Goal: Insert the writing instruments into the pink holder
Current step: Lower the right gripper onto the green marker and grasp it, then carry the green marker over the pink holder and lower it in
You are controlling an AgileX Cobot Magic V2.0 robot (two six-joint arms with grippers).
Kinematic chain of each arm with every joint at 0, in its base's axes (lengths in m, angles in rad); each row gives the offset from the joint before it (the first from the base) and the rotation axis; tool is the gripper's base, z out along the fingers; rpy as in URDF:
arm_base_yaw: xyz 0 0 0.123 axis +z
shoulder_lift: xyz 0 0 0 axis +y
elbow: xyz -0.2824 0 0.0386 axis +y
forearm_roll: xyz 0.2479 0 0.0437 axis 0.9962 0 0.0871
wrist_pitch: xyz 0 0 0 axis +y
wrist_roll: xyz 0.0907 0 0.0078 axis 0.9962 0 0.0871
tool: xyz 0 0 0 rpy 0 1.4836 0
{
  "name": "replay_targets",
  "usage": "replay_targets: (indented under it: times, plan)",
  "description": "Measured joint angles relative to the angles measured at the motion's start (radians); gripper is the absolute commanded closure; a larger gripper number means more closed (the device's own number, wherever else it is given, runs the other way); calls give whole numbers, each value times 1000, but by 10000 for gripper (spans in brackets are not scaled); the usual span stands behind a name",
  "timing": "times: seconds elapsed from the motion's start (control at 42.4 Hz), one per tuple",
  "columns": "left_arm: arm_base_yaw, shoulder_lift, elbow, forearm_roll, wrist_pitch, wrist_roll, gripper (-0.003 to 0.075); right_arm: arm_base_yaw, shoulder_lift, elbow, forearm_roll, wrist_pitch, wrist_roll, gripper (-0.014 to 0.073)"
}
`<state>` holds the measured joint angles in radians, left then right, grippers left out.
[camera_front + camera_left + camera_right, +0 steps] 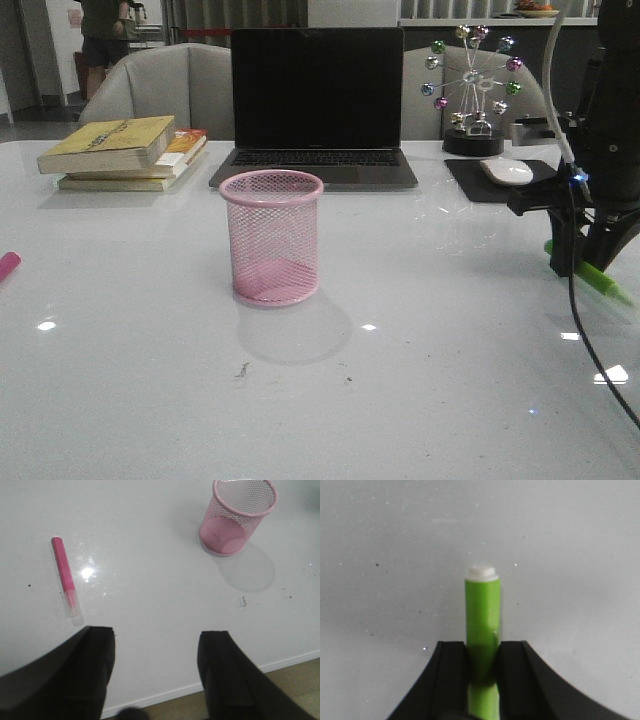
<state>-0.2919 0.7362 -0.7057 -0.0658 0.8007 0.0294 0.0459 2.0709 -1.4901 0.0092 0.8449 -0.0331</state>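
Next, my right gripper lets go of the green marker, leaning at an angle inside the empty pink holder [271, 218] in front of the laptop.
The pink holder [272, 238] [239, 517], a wire-mesh cup, stands upright and empty in the middle of the white table. A magenta-pink marker [7, 265] [64, 572] lies flat at the far left of the table, well apart from the cup. My left gripper [156, 645] hangs open over the table's front edge, holding nothing; it does not show in the front view. At the right side of the table, my right gripper [572, 262] [482, 652] is shut on the green marker [482, 615] [607, 284], low at the tabletop. The marker's whitish end points away from the fingers.
A laptop [317, 105] stands open behind the cup. Stacked books [120, 150] lie at the back left. A white mouse [507, 170] on a dark pad and a ferris-wheel ornament [472, 90] sit at the back right. The table's front edge [200, 687] runs under the left gripper.
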Motion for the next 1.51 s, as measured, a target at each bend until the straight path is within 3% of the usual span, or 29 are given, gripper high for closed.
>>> replay_targets:
  times: [0.142,0.307,0.637,0.849,1.014,1.274,1.368,1.51]
  plan:
    - [0,0,0,0,0,0,288,13,-60,6,0,-7,-1,465]
    - [0,0,0,0,0,0,288,82,-215,66,28,-129,-1,465]
    - [0,0,0,0,0,0,288,391,-501,308,78,-672,-1,465]
    - [0,0,0,0,0,0,288,553,-470,387,82,-1027,-1,465]
    - [0,0,0,0,0,0,288,601,-374,392,82,-1238,-1,463]
    - [0,0,0,0,0,0,288,603,-218,392,82,-1322,-1,459]
    - [0,0,0,0,0,0,288,603,-178,392,82,-1325,-1,378]
    - [0,0,0,0,0,0,288,603,-149,394,82,-1326,-1,140]
